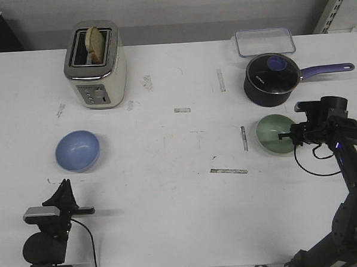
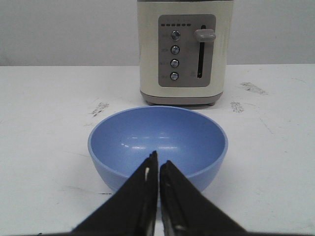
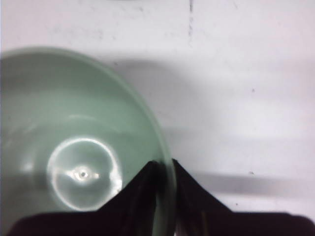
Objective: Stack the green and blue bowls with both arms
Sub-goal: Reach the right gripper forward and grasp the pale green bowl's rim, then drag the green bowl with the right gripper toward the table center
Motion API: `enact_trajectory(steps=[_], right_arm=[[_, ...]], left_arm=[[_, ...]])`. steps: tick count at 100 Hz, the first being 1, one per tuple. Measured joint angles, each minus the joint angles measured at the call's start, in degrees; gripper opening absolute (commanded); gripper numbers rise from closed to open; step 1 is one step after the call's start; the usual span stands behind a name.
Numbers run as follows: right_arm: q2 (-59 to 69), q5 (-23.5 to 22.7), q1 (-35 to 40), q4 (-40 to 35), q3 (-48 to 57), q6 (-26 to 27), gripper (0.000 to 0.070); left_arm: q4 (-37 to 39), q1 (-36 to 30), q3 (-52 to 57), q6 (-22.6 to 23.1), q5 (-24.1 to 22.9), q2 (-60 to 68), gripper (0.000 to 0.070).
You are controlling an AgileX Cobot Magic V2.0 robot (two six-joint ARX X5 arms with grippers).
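Next, my right gripper sets the green bowl down in the space between the blue bowl and the frontmost grey strip (image 1: 170, 186) on the table.
The pale green bowl (image 1: 274, 134) sits on the white table at the right, just in front of the saucepan. My right gripper (image 1: 290, 136) is shut on its right rim, one finger inside and one outside; the right wrist view shows the rim (image 3: 165, 162) pinched between the fingers. The light blue bowl (image 1: 77, 151) sits at the left, in front of the toaster. My left gripper (image 1: 64, 188) is shut and empty, a short way in front of the blue bowl (image 2: 157, 142), near the table's front edge.
A cream toaster (image 1: 96, 65) with a bread slice stands at the back left. A dark blue glass-lidded saucepan (image 1: 272, 76) with its handle pointing right stands behind the green bowl. A clear lidded container (image 1: 265, 41) lies at the back right.
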Motion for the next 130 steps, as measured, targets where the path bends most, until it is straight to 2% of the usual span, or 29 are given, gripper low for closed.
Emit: enact_trajectory(steps=[18, 37, 48, 62, 79, 93, 106, 130], right_arm=[[-1.42, 0.0, 0.17, -0.94, 0.11, 0.7, 0.0], [-9.31, -2.21, 3.34, -3.83, 0.96, 3.13, 0.0], [-14.34, -3.19, 9.42, -5.29, 3.26, 6.03, 0.0], [-18.18, -3.61, 20.76, -5.51, 3.98, 9.18, 0.0], [-17.57, -3.65, 36.68, -4.17, 3.98, 13.09, 0.0], [-14.05, -3.78, 47.04, -2.89, 3.98, 14.19, 0.0], [-8.83, -3.76, 51.56, -2.56, 3.98, 14.6, 0.0], [-0.13, -1.27, 52.72, -2.36, 3.98, 14.29, 0.0]], left_arm=[[0.0, 0.0, 0.0, 0.0, 0.0, 0.0, 0.0001], [0.0, 0.0, 0.0, 0.0, 0.02, 0.0, 0.0001], [0.0, 0.0, 0.0, 0.0, 0.04, 0.0, 0.0001], [0.0, 0.0, 0.0, 0.0, 0.04, 0.0, 0.0001], [-0.02, 0.0, 0.0, 0.0, 0.13, 0.02, 0.0001], [-0.02, 0.0, 0.0, 0.0, 0.15, 0.02, 0.0001], [-0.02, 0.0, 0.0, 0.0, 0.15, 0.0, 0.0001], [-0.02, 0.0, 0.0, 0.0, 0.15, 0.0, 0.0001]])
